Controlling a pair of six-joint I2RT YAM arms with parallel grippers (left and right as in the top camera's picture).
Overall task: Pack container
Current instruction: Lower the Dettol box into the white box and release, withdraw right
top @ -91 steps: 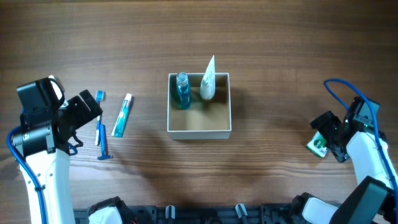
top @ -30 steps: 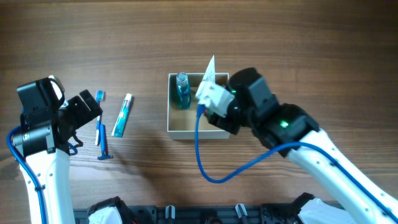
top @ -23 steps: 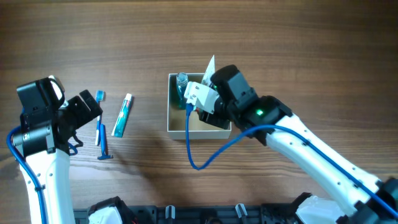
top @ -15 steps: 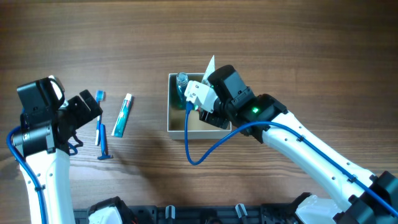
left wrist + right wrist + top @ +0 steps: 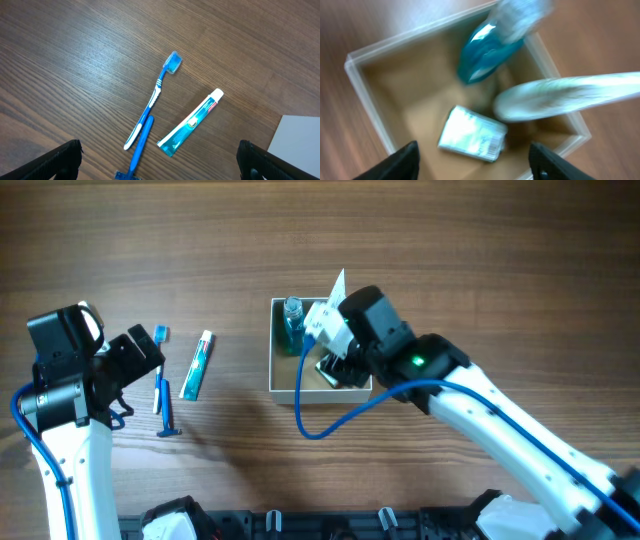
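Next, I move my left gripper next to the teal toothpaste tube beside the blue toothbrush and close it on the middle of the tube's body (image 5: 197, 367) (image 5: 192, 122).
The container (image 5: 282, 388) is a square white-walled box with a tan inside at the table's middle; it also shows in the right wrist view (image 5: 365, 90). In it stand a teal bottle (image 5: 292, 326) and a white tube (image 5: 335, 288); a small silvery packet (image 5: 472, 134) lies on its floor. My right gripper (image 5: 338, 368) is open and empty just above the box, over the packet (image 5: 472, 162). My left gripper (image 5: 148, 358) is open at the far left, near a blue toothbrush (image 5: 155, 102), a blue razor (image 5: 137, 155) and a teal toothpaste tube (image 5: 191, 123).
A blue cable (image 5: 330, 420) loops from my right arm over the table in front of the box. The toothbrush (image 5: 158, 375), razor (image 5: 167, 418) and toothpaste (image 5: 197, 366) lie side by side left of the box.
My right arm swung in from the far right with the packet and reached over the box. The packet now lies loose on the box floor. The left arm has not moved.
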